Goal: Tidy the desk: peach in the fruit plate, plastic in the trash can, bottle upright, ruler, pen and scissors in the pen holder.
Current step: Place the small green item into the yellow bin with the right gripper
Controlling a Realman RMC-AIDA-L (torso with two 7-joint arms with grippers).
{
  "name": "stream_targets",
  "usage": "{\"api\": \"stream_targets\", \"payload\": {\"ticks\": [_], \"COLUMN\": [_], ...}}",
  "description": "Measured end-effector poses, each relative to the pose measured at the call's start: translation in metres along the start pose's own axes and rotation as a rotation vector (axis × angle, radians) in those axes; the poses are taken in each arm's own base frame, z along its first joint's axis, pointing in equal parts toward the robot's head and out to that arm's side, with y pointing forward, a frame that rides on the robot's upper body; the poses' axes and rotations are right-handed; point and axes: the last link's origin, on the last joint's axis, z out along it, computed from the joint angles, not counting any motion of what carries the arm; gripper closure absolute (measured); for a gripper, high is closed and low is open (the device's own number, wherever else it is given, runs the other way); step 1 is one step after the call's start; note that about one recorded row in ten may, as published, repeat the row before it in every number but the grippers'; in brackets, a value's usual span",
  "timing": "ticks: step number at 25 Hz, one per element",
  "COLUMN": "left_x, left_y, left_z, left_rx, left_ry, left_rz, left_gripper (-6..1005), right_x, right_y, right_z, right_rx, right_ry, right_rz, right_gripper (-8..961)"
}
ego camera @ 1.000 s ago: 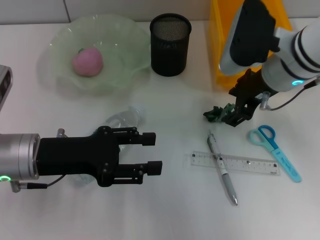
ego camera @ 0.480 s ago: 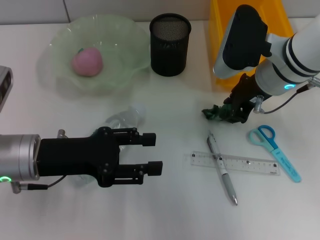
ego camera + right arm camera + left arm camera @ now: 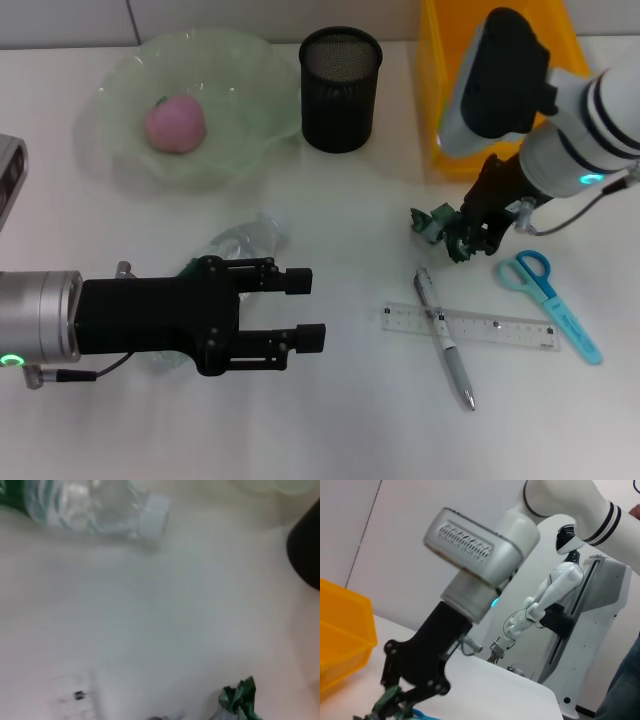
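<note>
My right gripper will drop the crumpled green plastic inside the yellow trash can (image 3: 487, 117), near the trash can's front side.
My right gripper (image 3: 462, 238) is shut on the crumpled green plastic (image 3: 436, 222), just in front of the yellow trash can (image 3: 437, 110). The plastic also shows in the left wrist view (image 3: 387, 705) and the right wrist view (image 3: 240, 699). My left gripper (image 3: 305, 308) is open and empty, hovering low over the table; the clear bottle (image 3: 246, 240) lies on its side partly under that arm. The pink peach (image 3: 175, 124) sits in the green fruit plate (image 3: 250, 140). The pen (image 3: 446, 342) lies across the ruler (image 3: 490, 328), with the blue scissors (image 3: 550, 298) to their right. The black mesh pen holder (image 3: 341, 90) is empty.
The trash can stands at the back right, beside the pen holder. A grey device (image 3: 8, 175) sits at the left edge. Bare white table lies between the left gripper and the ruler.
My right gripper moved onto the green plastic, closed on it, and shifted it slightly right and up. The left arm has not moved.
</note>
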Motion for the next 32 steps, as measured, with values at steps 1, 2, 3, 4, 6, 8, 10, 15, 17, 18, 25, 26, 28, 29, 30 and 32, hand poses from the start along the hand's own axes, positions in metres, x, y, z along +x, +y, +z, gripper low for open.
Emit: {"api": "stream_targets", "payload": {"ticks": [1, 2, 3, 4, 6, 8, 10, 15, 17, 18, 25, 26, 28, 29, 30, 32], "left_x": [0.000, 0.000, 0.000, 0.000, 0.000, 0.000, 0.000, 0.000, 0.000, 0.000, 0.002, 0.002, 0.003, 0.003, 0.003, 0.002], "left_y": [0.000, 0.000, 0.000, 0.000, 0.000, 0.000, 0.000, 0.000, 0.000, 0.000, -0.001, -0.001, -0.001, -0.001, -0.001, -0.001], "left_z": [0.000, 0.000, 0.000, 0.000, 0.001, 0.000, 0.001, 0.000, 0.000, 0.000, 0.002, 0.002, 0.002, 0.002, 0.002, 0.002], "left_rx": [0.000, 0.000, 0.000, 0.000, 0.000, -0.001, -0.001, 0.000, 0.000, 0.000, -0.004, -0.005, -0.005, -0.005, -0.005, -0.004], "left_ry": [0.000, 0.000, 0.000, 0.000, 0.000, 0.000, 0.000, 0.003, 0.004, 0.004, 0.004, 0.004, 0.004, 0.004, 0.004, 0.005], "left_rz": [0.001, 0.001, 0.000, 0.000, 0.003, 0.005, 0.008, 0.009, 0.009, 0.009, 0.012, 0.010, 0.009, 0.008, 0.007, 0.006], "left_gripper": [307, 307, 307, 307, 307, 307, 307, 307, 307, 307, 308, 308, 308, 308, 308, 308], "right_x": [0.002, 0.002, 0.004, 0.006, 0.009, 0.011, 0.016, 0.040, 0.049, 0.054, 0.044, 0.042, 0.041, 0.040, 0.040, 0.040], "right_y": [0.000, 0.000, -0.001, -0.002, -0.007, -0.010, -0.021, -0.055, -0.069, -0.081, -0.097, -0.099, -0.100, -0.100, -0.101, -0.101], "right_z": [-0.008, -0.008, -0.014, -0.020, -0.045, -0.054, -0.075, -0.114, -0.114, -0.106, -0.068, -0.058, -0.055, -0.053, -0.051, -0.051], "right_rx": [0.001, 0.001, 0.009, 0.013, 0.035, 0.043, 0.070, 0.216, 0.295, 0.344, 0.316, 0.308, 0.307, 0.309, 0.310, 0.313], "right_ry": [-0.021, -0.021, -0.035, -0.050, -0.146, -0.191, -0.294, -0.530, -0.566, -0.582, -0.564, -0.546, -0.538, -0.533, -0.529, -0.526], "right_rz": [0.013, 0.013, 0.025, 0.038, 0.081, 0.103, 0.170, 0.361, 0.419, 0.470, 0.518, 0.523, 0.522, 0.522, 0.523, 0.523], "right_gripper": [955, 955, 955, 955, 955, 955, 955, 954, 954, 954, 878, 862, 832, 817, 801, 740]}}
